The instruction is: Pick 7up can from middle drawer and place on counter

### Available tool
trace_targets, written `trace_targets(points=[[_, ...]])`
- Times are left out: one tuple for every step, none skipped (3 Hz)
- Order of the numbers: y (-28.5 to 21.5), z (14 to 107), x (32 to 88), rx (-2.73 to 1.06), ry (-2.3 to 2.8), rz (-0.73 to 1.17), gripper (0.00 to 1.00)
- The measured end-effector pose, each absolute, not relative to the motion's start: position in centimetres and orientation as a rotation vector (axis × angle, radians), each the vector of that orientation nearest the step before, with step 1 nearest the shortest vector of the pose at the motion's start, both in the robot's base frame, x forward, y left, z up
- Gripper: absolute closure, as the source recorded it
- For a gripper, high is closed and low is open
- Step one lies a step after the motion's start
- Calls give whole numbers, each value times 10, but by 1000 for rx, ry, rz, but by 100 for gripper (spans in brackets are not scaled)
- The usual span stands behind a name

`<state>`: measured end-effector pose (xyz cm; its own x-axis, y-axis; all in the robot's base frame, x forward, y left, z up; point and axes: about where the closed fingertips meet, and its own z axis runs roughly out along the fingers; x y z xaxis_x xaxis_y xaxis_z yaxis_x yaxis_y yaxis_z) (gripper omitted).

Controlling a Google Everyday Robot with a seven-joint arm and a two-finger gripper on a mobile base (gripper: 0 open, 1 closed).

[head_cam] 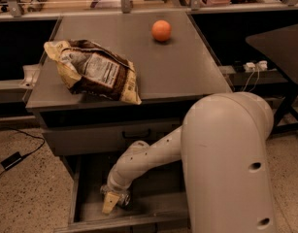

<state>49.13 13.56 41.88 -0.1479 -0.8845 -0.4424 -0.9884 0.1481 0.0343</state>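
Note:
The fingers of my gripper will close around the body of the 7up can [123, 196] that lies in the open middle drawer.
The middle drawer [153, 200] stands pulled open below the cabinet. My arm reaches down into it, and my gripper [112, 201] sits low over the tray at its left part. A small silvery bit of the 7up can [124, 198] shows right at the gripper's tip; the rest of the can is hidden by the gripper and wrist. The counter [187, 67] is the grey cabinet top above.
A brown and yellow snack bag [92, 72] lies at the counter's left front, and an orange ball [161, 30] at its back. The shut upper drawer [90, 140] has a black handle. A black table [279, 45] stands at the right. A cable and adapter [12, 160] lie on the floor at left.

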Motion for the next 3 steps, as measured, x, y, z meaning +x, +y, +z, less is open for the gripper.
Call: trace_targets(points=[[138,406,500,-1779,2169,433,0],[138,388,510,-1756,2229,397,23],[138,380,512,-1749,2252,382,32]])
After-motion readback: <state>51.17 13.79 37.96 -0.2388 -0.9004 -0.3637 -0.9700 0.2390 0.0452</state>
